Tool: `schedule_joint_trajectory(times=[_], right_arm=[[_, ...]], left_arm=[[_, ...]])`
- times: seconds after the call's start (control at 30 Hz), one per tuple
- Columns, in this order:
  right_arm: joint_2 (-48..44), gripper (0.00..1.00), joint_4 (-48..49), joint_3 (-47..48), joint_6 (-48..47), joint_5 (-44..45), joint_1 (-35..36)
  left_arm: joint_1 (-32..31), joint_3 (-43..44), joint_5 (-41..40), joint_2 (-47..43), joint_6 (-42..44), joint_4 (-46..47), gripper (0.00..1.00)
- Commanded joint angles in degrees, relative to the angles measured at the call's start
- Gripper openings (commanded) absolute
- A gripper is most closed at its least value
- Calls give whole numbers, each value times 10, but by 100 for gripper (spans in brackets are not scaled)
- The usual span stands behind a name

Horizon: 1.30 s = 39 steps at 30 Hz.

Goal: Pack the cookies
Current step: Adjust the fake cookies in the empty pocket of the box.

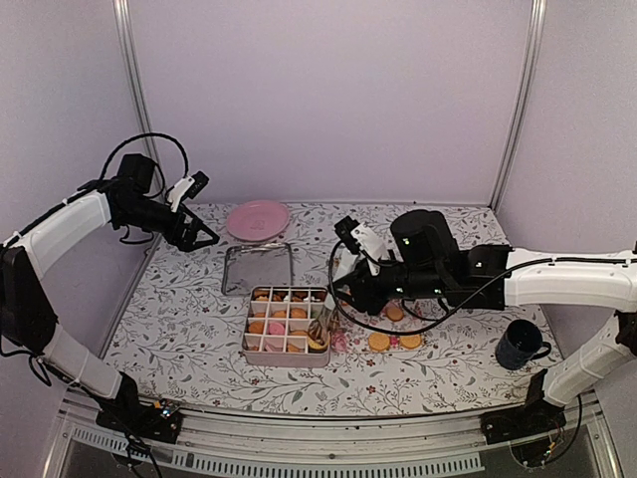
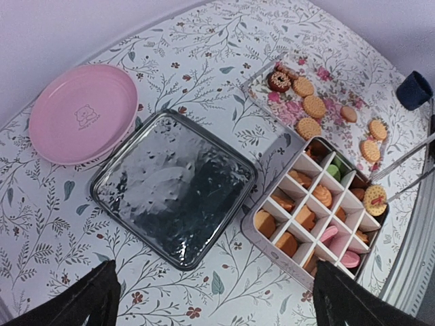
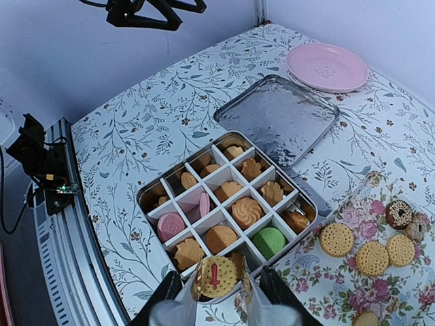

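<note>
The golden cookie will go down from my right gripper into the tin box's near corner cell [image 1: 317, 346] [image 3: 210, 275] beside the floral cloth.
A tin box [image 3: 145, 194] with a white divider grid holds orange, pink and one green cookie [image 3: 270, 242]. My right gripper [image 3: 219, 288] is shut on a round golden cookie [image 3: 215, 276] with a red mark, just above the box's near corner cell. The same held cookie [image 2: 374, 198] shows between thin silver fingers in the left wrist view. More loose cookies [image 3: 336, 239] lie on a floral cloth [image 3: 340, 285] right of the box [image 1: 287, 326]. My left gripper [image 1: 204, 234] hangs open and empty, high over the back left of the table; its dark fingers [image 2: 88, 302] frame that wrist view.
The box's metal lid [image 1: 258, 269] lies flat behind the box. A pink plate [image 1: 257, 219] sits at the back. A dark mug [image 1: 520, 345] stands at the right front. Walls close the back and both sides.
</note>
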Motion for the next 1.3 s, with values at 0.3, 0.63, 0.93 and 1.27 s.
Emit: schedule_joint_trajectory(times=[0.3,0.63,0.93,1.27], right_arm=[[-23,38,1,-34,22,23,4],[-24,41,-11,-28,5,46,4],[-19,34,-11,-23,18,20,8],[-49,26,25,-28,41,2,9]], left_arm=[[3,13,8,-10,2,1,99],[3,19,8,-8,0,-2,99],[2,25,7,-1,2,-6,99],[2,21,5,-6,4,-6,99]])
